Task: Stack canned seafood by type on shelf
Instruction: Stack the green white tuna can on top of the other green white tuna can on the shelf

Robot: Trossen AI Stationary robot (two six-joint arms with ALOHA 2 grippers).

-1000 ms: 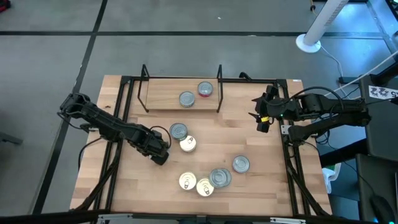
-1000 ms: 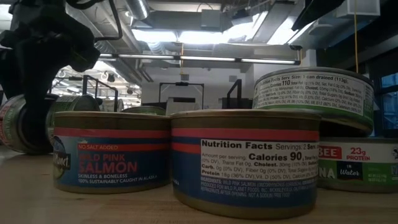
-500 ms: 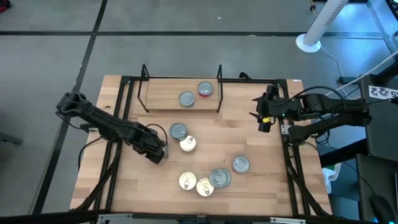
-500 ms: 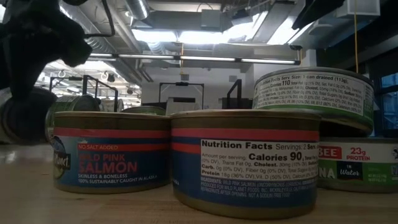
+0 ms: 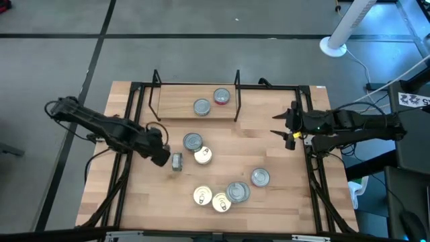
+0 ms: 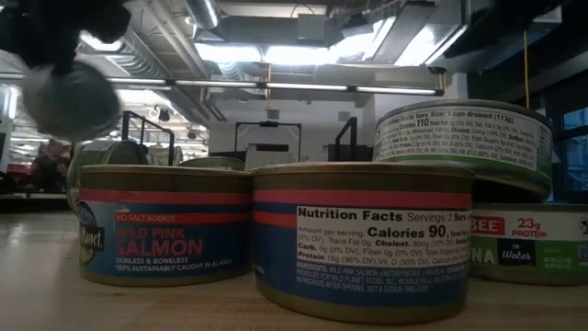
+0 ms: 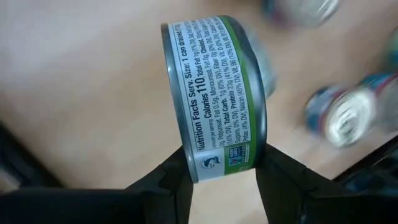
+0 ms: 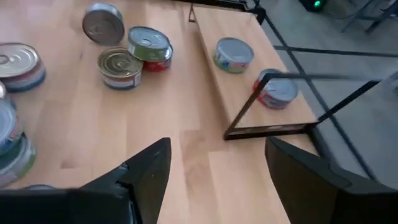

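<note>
The green-labelled tin, now held on edge above the table, will be released by my left gripper on top of the nearer tin on the shelf [image 5: 203,103].
My left gripper [image 5: 168,159] is shut on a green-labelled tin [image 5: 177,161] of canned seafood, held on edge above the table's left middle; the low view shows that tin [image 6: 72,97] in the air. Two tins [image 5: 201,107] [image 5: 222,97] stand on the shelf [image 5: 175,101] at the far side. Several more tins lie on the table, among them a silver one [image 5: 193,142] and a gold one [image 5: 203,156] close to the held tin. My right gripper [image 5: 289,132] hangs open near the table's right edge, touching nothing. My left gripper pinches the tin between its two fingers [image 7: 177,183], one on each flat end, with the green-labelled side wall [image 7: 217,106] facing out between them. The fingers come from above, slanting steeply down. The tin hangs on edge below them, clear of the table.
A cluster of tins [image 5: 237,192] sits toward the near edge, one stacked on another in the low view [image 6: 464,138]. Black frame rails [image 5: 138,114] run along the table's left and right sides. Bare wood lies between the shelf and the loose tins.
My left gripper has risen and drawn slightly toward the table's left edge, lifting the green-labelled tin clear of the table, still on edge. My right gripper has sunk a little, drawn back toward the right edge and tipped more level.
</note>
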